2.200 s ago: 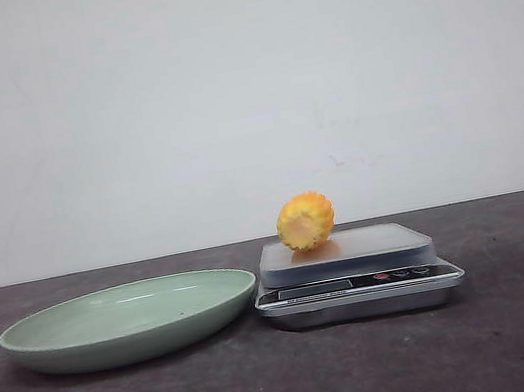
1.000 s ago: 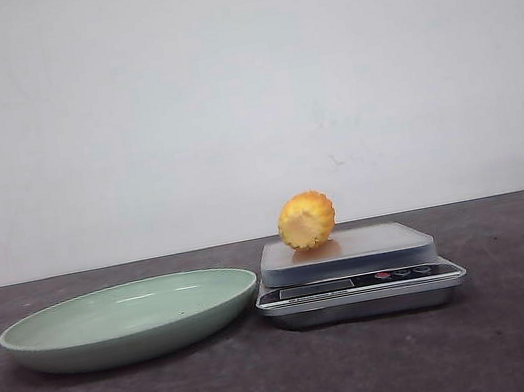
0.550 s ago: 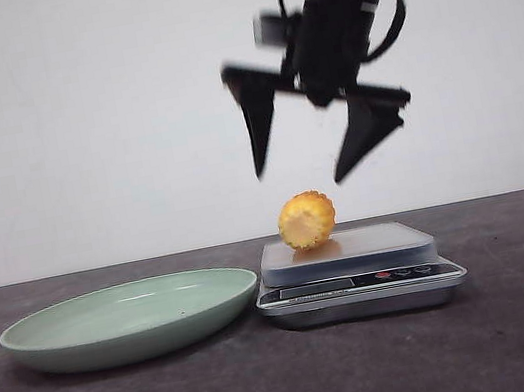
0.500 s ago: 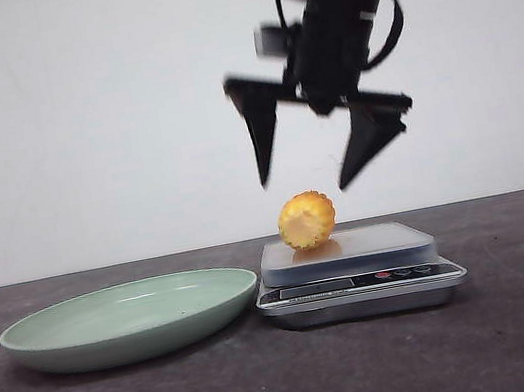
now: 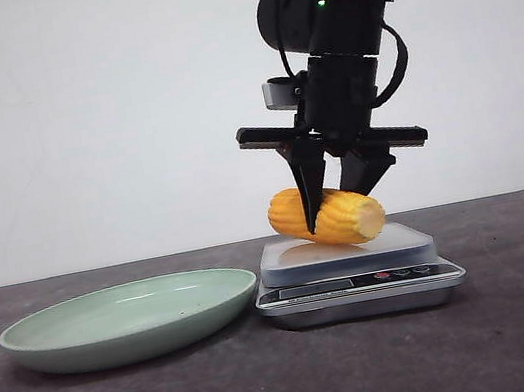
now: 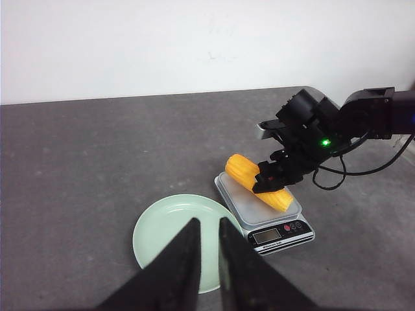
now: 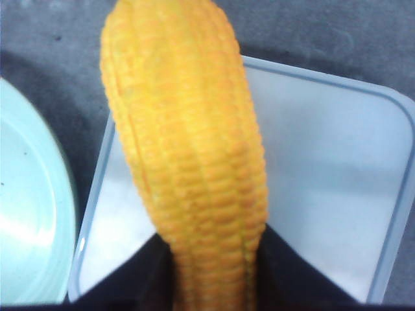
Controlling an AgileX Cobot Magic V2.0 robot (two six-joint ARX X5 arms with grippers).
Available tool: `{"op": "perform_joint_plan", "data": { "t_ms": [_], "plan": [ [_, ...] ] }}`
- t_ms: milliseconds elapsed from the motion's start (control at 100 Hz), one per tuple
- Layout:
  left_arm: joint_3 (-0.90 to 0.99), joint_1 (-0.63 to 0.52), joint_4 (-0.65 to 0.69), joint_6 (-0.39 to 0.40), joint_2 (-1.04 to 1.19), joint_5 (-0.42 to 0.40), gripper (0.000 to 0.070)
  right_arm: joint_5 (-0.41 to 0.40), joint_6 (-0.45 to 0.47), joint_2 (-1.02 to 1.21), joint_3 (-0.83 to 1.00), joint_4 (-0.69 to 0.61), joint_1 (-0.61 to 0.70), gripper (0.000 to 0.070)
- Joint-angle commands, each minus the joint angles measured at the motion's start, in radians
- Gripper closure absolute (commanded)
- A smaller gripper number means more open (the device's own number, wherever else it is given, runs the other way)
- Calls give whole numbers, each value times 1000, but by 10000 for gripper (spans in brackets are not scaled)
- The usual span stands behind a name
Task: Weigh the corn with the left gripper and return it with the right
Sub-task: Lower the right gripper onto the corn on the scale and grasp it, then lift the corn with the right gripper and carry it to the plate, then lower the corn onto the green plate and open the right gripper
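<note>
The robot's right gripper will set the corn down inside the pale green plate [image 5: 122, 300], slightly toward the plate's rim farther from the scale.
The corn [image 5: 347, 218] is a yellow-orange cob, tilted over the silver scale [image 5: 359, 285], its paler cut end to the right. My right gripper [image 5: 332, 199] comes down from above and is shut on the corn's middle. I cannot tell whether the corn still touches the platform. The right wrist view shows the corn [image 7: 188, 149] between the black fingers [image 7: 159, 259] above the scale's platform [image 7: 324, 162]. My left gripper [image 6: 209, 223] is out of the front view. It hangs high above the plate [image 6: 162, 233], empty, its fingers almost together. That view also shows the corn [image 6: 238, 170].
A shallow pale green plate [image 5: 127, 321] sits on the dark table just left of the scale; its rim shows in the right wrist view [image 7: 26, 214]. A white wall stands behind the table.
My right arm came down from the top of the view with open jaws and closed on the corn. The corn has turned from end-on to sideways.
</note>
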Motion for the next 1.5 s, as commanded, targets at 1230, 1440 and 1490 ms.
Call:
{"op": "perform_joint_plan", "data": {
  "t_ms": [1230,1440,1490],
  "plan": [
    [17,-8,41,52,11,27,700,-116,162,211,319,0,267,700],
    [17,-8,41,52,11,27,700,-132,178,232,319,19,289,694],
    [17,-8,41,52,11,27,700,-130,178,232,319,19,293,636]
  ]
}}
